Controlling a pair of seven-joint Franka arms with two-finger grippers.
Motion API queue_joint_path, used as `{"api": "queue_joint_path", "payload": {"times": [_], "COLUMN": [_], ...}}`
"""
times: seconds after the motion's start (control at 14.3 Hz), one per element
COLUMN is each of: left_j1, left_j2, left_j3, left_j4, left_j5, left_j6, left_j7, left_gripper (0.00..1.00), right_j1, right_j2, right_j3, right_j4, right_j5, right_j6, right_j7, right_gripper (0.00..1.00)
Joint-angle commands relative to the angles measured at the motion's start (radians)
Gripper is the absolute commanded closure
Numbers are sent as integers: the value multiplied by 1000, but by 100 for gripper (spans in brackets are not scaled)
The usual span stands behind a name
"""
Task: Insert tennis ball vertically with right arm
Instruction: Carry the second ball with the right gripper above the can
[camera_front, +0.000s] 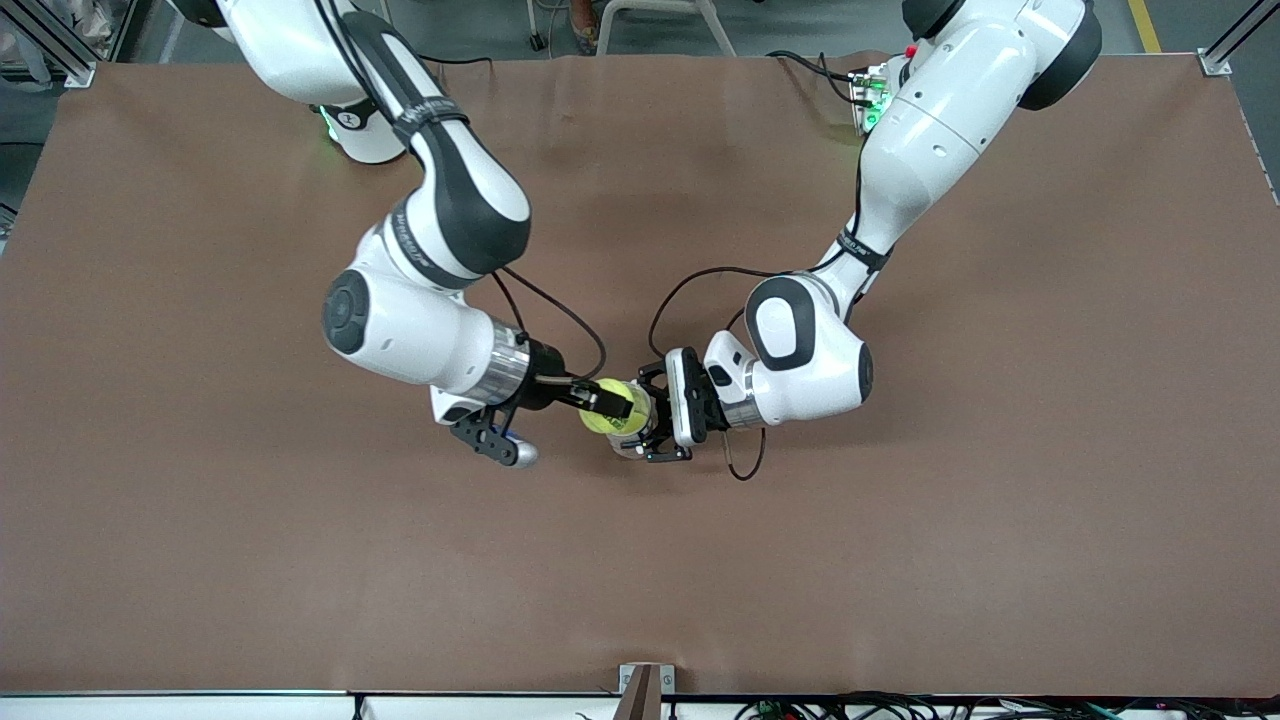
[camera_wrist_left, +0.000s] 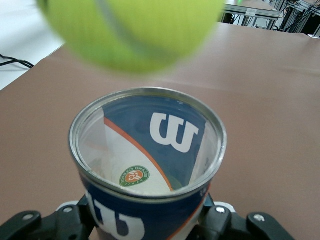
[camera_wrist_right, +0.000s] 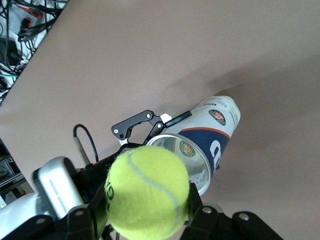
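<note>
My right gripper is to release the tennis ball, now just over the can's open mouth, inside the blue and white can (camera_front: 630, 413) (camera_wrist_right: 194, 149) that my left gripper holds.
My right gripper (camera_front: 612, 404) is shut on a yellow-green tennis ball (camera_front: 606, 418) and holds it just over the open mouth of a tennis ball can (camera_front: 628, 448). The can is blue and white with a silver metal rim, and it is held in the air near the middle of the table. My left gripper (camera_front: 652, 424) is shut on the can's upper part. In the left wrist view the can (camera_wrist_left: 147, 93) is open and empty, with the ball (camera_wrist_left: 132, 30) above it. In the right wrist view the ball (camera_wrist_right: 147, 192) sits between my right gripper's fingers (camera_wrist_right: 197, 202), above the can (camera_wrist_right: 215, 125).
The brown table (camera_front: 1000, 500) spreads wide all around the can. Black cables (camera_front: 690, 285) loop from both wrists beside the can. A green-lit box (camera_front: 870, 100) sits by the left arm's base. A metal bracket (camera_front: 640, 690) stands at the table edge nearest the front camera.
</note>
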Motion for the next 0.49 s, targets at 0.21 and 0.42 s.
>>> {"api": "queue_joint_path", "payload": {"times": [0.21, 0.42], "left_j1": [1, 2], "left_j2": [-4, -4], "left_j3": [-6, -6], "left_j4": [1, 1], "left_j5": [-30, -30], "left_j6": [8, 8], "left_j7": [29, 29], "left_gripper": [23, 23], "right_j1": [20, 20], "right_j2": [14, 14], "right_j3": [-10, -11], "right_j4": [-4, -7], "right_j5": [4, 4], "right_j6": [11, 9], "right_j7": [-3, -4], "right_gripper": [52, 50]}}
